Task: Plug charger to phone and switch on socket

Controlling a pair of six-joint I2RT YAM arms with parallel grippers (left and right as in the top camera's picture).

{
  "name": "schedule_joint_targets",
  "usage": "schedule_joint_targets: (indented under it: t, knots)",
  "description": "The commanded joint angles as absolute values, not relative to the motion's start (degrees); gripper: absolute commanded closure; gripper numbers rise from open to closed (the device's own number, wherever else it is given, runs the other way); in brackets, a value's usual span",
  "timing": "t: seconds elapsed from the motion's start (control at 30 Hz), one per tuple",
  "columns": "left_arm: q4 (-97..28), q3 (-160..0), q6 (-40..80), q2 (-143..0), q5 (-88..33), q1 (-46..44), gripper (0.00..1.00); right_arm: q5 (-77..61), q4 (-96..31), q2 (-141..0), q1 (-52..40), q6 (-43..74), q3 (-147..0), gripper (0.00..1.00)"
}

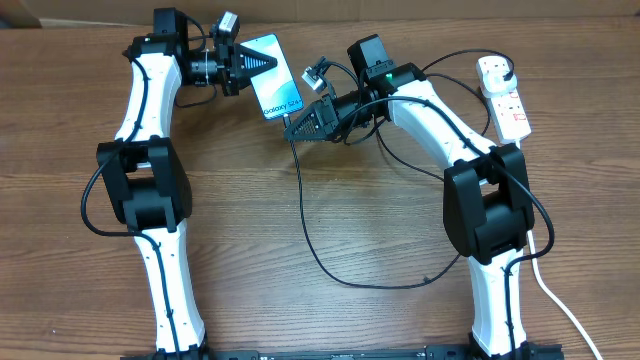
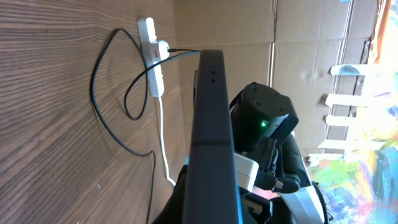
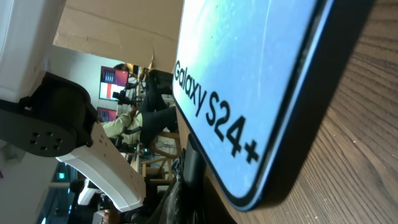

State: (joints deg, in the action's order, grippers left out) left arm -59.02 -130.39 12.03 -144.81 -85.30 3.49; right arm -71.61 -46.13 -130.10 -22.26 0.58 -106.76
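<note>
The robot's left gripper will release the phone, now held off the table at back centre, on the bare wood (image 1: 285, 146) by the fingers of the right gripper.
The phone (image 1: 272, 88), its light-blue screen reading "Galaxy S24+", is held off the table at the back centre with my left gripper (image 1: 243, 70) shut on its far end. The left wrist view shows it edge-on as a dark bar (image 2: 211, 124). The right wrist view has its screen (image 3: 249, 74) close above the wood. My right gripper (image 1: 297, 126) is shut at the phone's lower end, where the charger cable (image 1: 310, 240) runs into its fingers (image 3: 199, 186); the connector itself is hidden. The cable loops over the table to a white plug (image 1: 493, 68) in the white socket (image 1: 510, 105) at the right back.
The socket's thick white cord (image 1: 550, 290) runs down the right edge of the table. The left wrist view shows the socket (image 2: 153, 68) and the cable loop (image 2: 106, 118) on the wood. Cardboard stands behind the table (image 2: 298, 56).
</note>
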Motion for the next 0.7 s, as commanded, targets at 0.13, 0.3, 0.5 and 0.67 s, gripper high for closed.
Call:
schedule_joint_targets:
  t: [0.13,0.3,0.5,0.67]
  knots:
    - [-60.5,-131.2,8.9,-144.0,-90.2,1.8,0.96,-70.5,-43.1,-127.9,-22.3,3.0,-107.3,0.96]
    - [-60.7,-131.2,8.9,-144.0,-90.1,1.8,0.96,-70.5,-42.7,-127.9,-22.3,3.3,-107.3,0.96]
    - [-61.3,-131.2,8.7,-144.0,-90.0,1.8,0.96,-70.5,-42.7,-127.9,-22.3,3.3,-107.3,0.96]
    - [-61.2,-131.2,8.7,-144.0,-89.8,1.9,0.96,-70.5,-43.1,-127.9,-22.2,3.2,-107.3,0.77]
